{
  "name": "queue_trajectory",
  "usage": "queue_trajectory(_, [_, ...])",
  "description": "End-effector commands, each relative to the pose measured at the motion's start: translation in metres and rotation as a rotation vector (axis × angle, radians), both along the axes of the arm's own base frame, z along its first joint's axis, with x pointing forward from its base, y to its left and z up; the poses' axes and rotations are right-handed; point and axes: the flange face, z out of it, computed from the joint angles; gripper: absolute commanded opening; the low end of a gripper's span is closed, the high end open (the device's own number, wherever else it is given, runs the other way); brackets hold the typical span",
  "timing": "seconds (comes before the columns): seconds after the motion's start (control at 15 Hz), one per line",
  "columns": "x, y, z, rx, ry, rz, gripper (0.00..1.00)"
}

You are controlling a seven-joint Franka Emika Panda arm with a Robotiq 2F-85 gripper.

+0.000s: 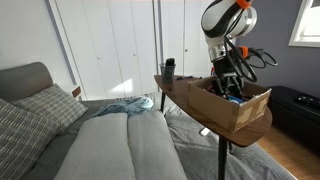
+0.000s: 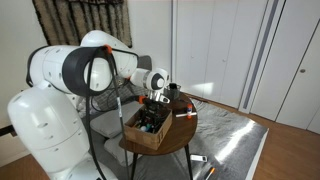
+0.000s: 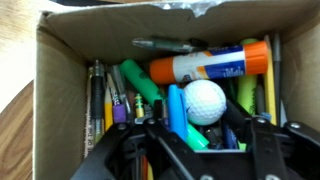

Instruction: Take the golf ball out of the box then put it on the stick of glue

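Observation:
My gripper has the blue marker standing between one of its fingers and the golf ball, so it should open, move over slightly and close around the golf ball alone (image 3: 206,101) before lifting.
In the wrist view a white golf ball (image 3: 205,102) lies on markers and pens inside an open cardboard box (image 3: 60,90). A white glue stick (image 3: 205,67) with an orange cap lies just beyond it. My gripper (image 3: 205,125) is lowered into the box and open, with one black finger on each side of the ball. A blue marker (image 3: 176,108) stands between the ball and one finger. Both exterior views show the gripper (image 1: 230,88) (image 2: 155,105) down in the box (image 1: 235,108) (image 2: 150,130); the ball is hidden in the first but shows in the second.
The box stands on a small round wooden table (image 1: 175,85) (image 2: 187,135). A dark cylinder (image 1: 169,68) stands at the table's far edge. A grey sofa with cushions stands beside the table. White cupboard doors are behind.

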Motion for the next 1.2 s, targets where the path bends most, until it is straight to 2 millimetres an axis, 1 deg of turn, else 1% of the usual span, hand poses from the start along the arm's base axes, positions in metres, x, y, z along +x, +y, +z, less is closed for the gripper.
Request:
queue_trajectory(0.0, [-0.003,0.01,0.0,0.021,0.026,0.036,0.36])
queue_trajectory(0.13, [-0.003,0.011,0.004,0.025,0.028,0.043,0.26])
queue_trajectory(0.2, [-0.003,0.012,0.006,0.028,0.026,0.046,0.17])
queue_trajectory(0.27, [-0.003,0.011,0.007,0.033,0.021,0.049,0.1])
queue_trajectory(0.33, [-0.003,0.011,0.009,0.037,0.017,0.053,0.09])
queue_trajectory(0.4, [-0.002,0.012,0.01,0.038,0.015,0.056,0.04])
queue_trajectory(0.47, [-0.001,0.012,0.011,0.037,0.017,0.058,0.01])
queue_trajectory(0.53, [-0.001,0.013,0.01,0.034,0.026,0.061,0.42])
queue_trajectory(0.6, [-0.002,0.014,0.008,0.035,0.033,0.065,0.45])
queue_trajectory(0.67, [-0.002,0.015,0.007,0.037,0.037,0.071,0.46])
queue_trajectory(1.0, [-0.005,0.025,-0.001,0.046,0.068,0.116,0.79])
queue_trajectory(1.07, [-0.007,0.027,-0.002,0.044,0.073,0.122,0.87])
queue_trajectory(1.13, [-0.008,0.028,-0.003,0.041,0.077,0.124,0.83])
